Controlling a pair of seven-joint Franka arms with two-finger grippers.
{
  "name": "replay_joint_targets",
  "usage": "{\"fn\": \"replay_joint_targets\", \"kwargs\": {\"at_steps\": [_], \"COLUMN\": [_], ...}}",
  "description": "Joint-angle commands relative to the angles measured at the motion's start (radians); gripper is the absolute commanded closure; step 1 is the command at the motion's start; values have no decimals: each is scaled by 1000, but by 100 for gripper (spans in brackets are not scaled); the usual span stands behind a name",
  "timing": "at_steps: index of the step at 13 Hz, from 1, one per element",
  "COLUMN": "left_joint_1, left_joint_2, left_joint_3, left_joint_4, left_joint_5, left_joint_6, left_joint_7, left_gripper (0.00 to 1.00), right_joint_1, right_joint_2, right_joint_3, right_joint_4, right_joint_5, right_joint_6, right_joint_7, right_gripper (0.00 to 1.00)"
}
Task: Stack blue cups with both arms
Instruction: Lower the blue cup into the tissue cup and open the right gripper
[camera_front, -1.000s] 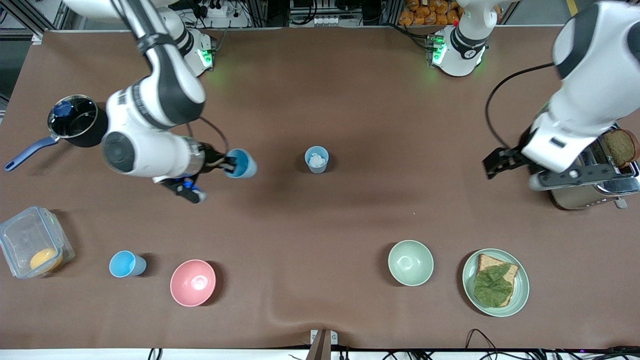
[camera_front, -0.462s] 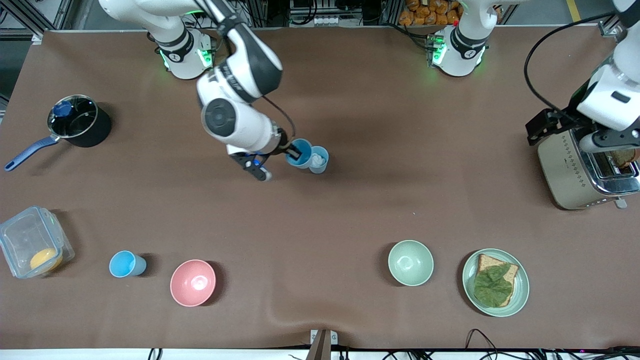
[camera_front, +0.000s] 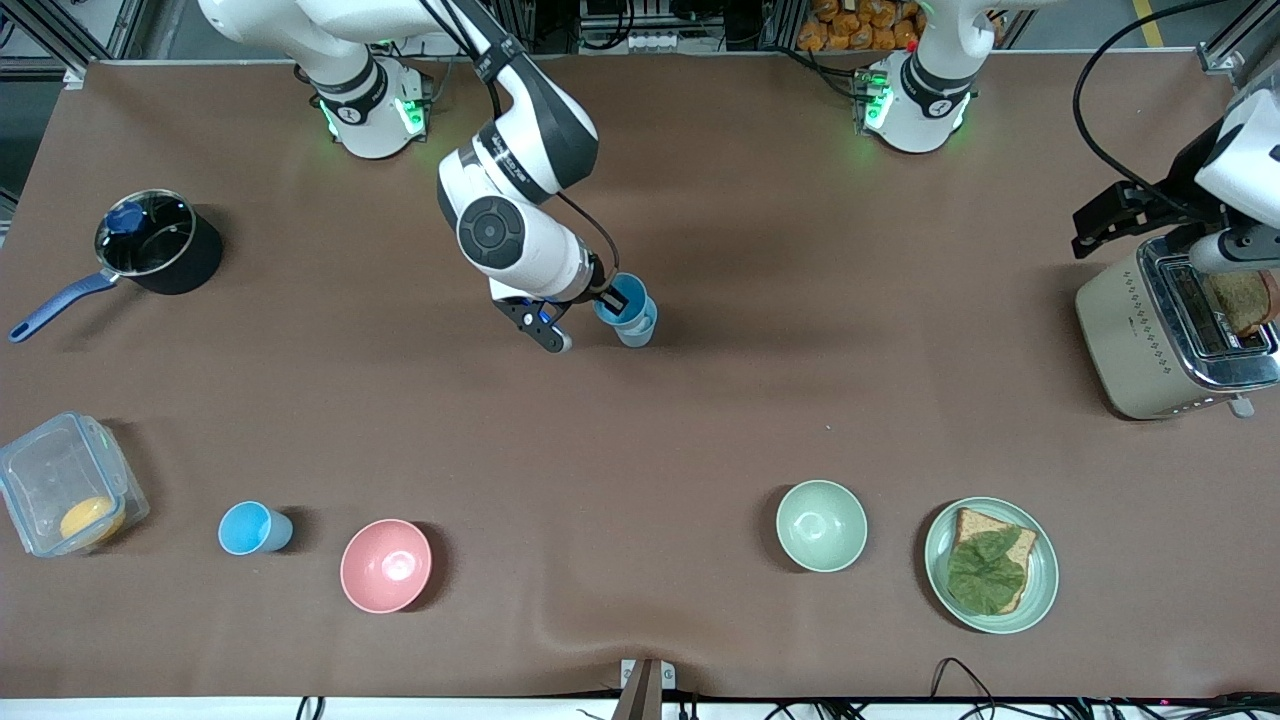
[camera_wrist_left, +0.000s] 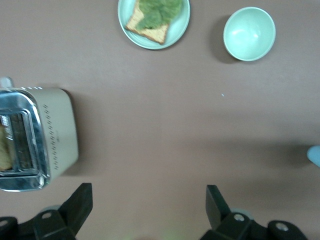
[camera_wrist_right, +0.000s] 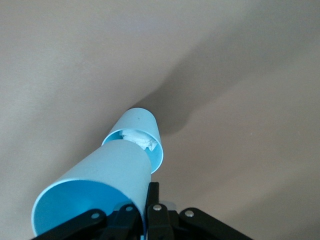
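I will use my right gripper to set the sky-blue cup free inside the other sky-blue cup (camera_front: 635, 314) (camera_wrist_right: 139, 142) that stands in the middle of the table.
My right gripper (camera_front: 611, 299) is shut on the wall of a bright sky-blue cup (camera_front: 622, 301), one finger inside and one outside. It holds the cup tilted, with its base at the mouth of another sky-blue cup (camera_front: 641, 330) that stands mid-table. In the right wrist view the held cup (camera_wrist_right: 95, 187) overlaps the rim of the standing cup (camera_wrist_right: 142, 125), which has crumpled white stuff (camera_wrist_right: 140, 140) inside; the gripper (camera_wrist_right: 148, 194) pinches the held cup's rim. My left gripper (camera_front: 1108, 218) is open and empty, up beside the toaster; it also shows in the left wrist view (camera_wrist_left: 148, 200).
Another sky-blue cup (camera_front: 250, 528) stands beside the pink bowl (camera_front: 386, 565). Also on the table are a pale green bowl (camera_front: 821, 525), a plate with toast and a leaf (camera_front: 990, 565), a toaster (camera_front: 1150, 335) holding bread, a black pot (camera_front: 150, 245) and a clear container (camera_front: 60, 495).
My right arm carried the held sky-blue cup from near the pot's end to the middle, onto the mid-table cup's mouth. My left arm rose a little, staying beside the toaster.
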Motion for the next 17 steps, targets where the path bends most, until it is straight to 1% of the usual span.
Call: {"fn": "replay_joint_targets", "kwargs": {"at_steps": [1, 5, 12, 13, 14, 16, 17], "left_joint_1": [-27, -38, -42, -42, -42, -41, -38], "left_joint_2": [-29, -42, -48, -56, -62, -68, -71], "left_joint_3": [26, 26, 22, 23, 22, 22, 20], "left_joint_4": [-7, -15, -20, -21, -29, -31, -32], "left_joint_5": [-36, -62, -59, -54, -53, -53, -51], "left_joint_6": [-39, -44, -44, -44, -44, -44, -45], "left_joint_7": [20, 17, 17, 17, 17, 17, 17], "left_gripper": [0, 0, 0, 0, 0, 0, 0], "right_joint_1": [33, 45, 56, 42, 44, 41, 37], "right_joint_2": [16, 32, 63, 62, 60, 43, 24], "right_joint_3": [-15, -17, -17, -18, -18, -21, -35], "right_joint_4": [-8, -9, -6, -3, 0, 6, 20], "right_joint_5": [5, 5, 2, 2, 2, 2, -1], "right_joint_6": [22, 30, 79, 69, 65, 38, -11], "right_joint_7": [30, 39, 53, 53, 53, 62, 64], "right_gripper": [100, 100, 100, 47, 0, 0, 0]}}
